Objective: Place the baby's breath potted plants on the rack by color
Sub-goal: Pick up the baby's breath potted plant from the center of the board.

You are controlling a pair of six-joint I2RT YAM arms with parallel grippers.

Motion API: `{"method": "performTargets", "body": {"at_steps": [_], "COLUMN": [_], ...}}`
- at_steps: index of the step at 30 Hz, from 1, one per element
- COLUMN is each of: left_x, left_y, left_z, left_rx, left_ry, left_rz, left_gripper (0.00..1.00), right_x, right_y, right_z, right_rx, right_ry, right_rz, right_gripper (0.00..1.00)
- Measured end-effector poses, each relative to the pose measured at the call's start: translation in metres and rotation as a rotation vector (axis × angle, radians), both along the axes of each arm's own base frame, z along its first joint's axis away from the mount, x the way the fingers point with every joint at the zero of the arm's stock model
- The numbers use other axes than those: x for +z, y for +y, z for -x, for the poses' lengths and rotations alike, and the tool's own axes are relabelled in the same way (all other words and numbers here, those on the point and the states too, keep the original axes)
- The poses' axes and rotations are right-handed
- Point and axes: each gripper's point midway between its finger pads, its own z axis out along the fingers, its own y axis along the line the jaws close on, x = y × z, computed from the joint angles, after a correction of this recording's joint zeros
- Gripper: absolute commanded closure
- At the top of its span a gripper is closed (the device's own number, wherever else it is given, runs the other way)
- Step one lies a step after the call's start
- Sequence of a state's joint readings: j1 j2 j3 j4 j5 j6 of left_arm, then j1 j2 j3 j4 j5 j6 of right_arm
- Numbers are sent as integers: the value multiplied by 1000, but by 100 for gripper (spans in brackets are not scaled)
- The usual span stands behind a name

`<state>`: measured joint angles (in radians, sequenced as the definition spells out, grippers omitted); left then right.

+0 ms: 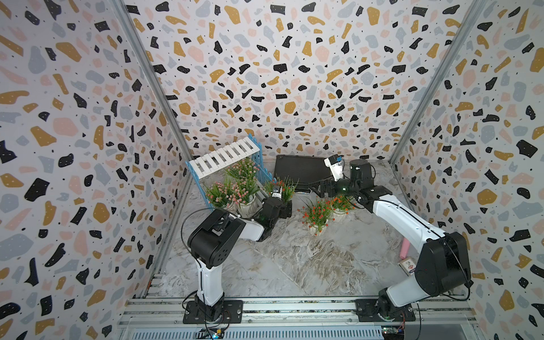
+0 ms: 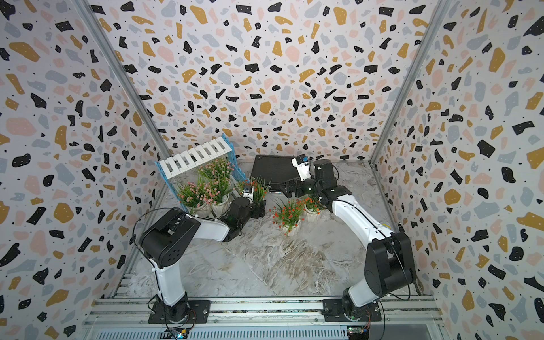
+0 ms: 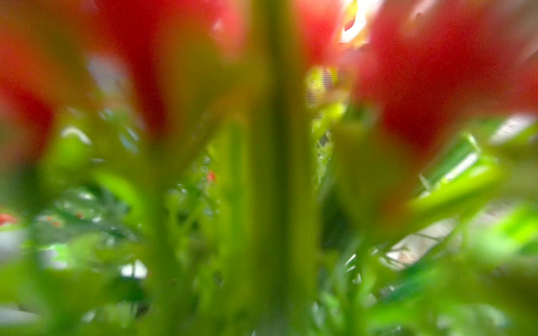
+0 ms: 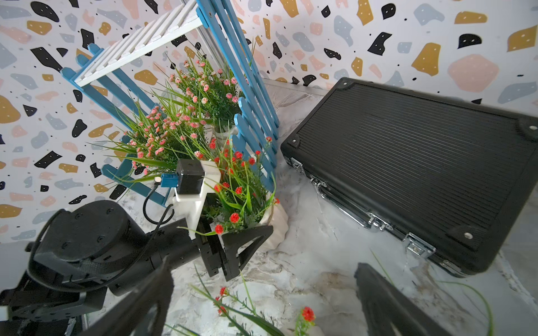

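Observation:
My right gripper needs to move next to the near end of the rack's blue side panel (image 1: 272, 179) (image 4: 238, 145) beside the black briefcase and grip it there.
The rack (image 1: 223, 159) stands at the back left, its white top board (image 4: 139, 43) bare. Three pink baby's breath potted plants (image 1: 244, 170) (image 1: 219, 192) (image 1: 245, 190) stand between its blue side panels, under that board. An orange-red plant (image 4: 241, 186) in a white pot (image 4: 278, 221) stands on the table by the rack's right panel. My left gripper (image 1: 285, 204) straddles this pot, jaws wide; one finger (image 4: 247, 241) lies along the pot's side, the far one is hidden by leaves. Two more orange-red plants (image 1: 316, 215) (image 1: 341, 204) stand mid-table. My right gripper (image 1: 316, 188) hovers open above them, holding nothing.
A black briefcase (image 1: 300, 170) lies flat at the back, right of the rack. A pink object (image 1: 405, 250) and a small card box (image 1: 407, 266) lie near the right wall. The left wrist view is filled with blurred leaves and red blossoms.

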<state>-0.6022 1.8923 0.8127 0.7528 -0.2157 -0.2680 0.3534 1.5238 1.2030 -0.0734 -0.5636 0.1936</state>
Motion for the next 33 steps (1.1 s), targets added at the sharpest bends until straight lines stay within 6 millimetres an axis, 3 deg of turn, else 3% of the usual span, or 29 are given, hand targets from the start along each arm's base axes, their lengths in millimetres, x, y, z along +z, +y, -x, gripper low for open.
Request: {"method": "performTargets", "body": {"at_steps": [9, 16, 25, 33], "left_x": [14, 38, 63, 65], "left_y": [0, 8, 41, 80], "left_z": [38, 92, 151, 183], "left_rx": [-85, -129, -101, -47], "left_ry": [5, 11, 5, 19], "left_rz": [11, 9, 10, 5], "left_gripper": [15, 15, 15, 16], "right_x": [-9, -10, -36, -32], "right_y": [-2, 5, 35, 94], "right_z": [2, -6, -41, -48], "right_rx": [-5, 5, 48, 153], "right_ry": [20, 31, 89, 42], "right_rz": [5, -20, -32, 14], "right_gripper": [1, 2, 5, 6]}}
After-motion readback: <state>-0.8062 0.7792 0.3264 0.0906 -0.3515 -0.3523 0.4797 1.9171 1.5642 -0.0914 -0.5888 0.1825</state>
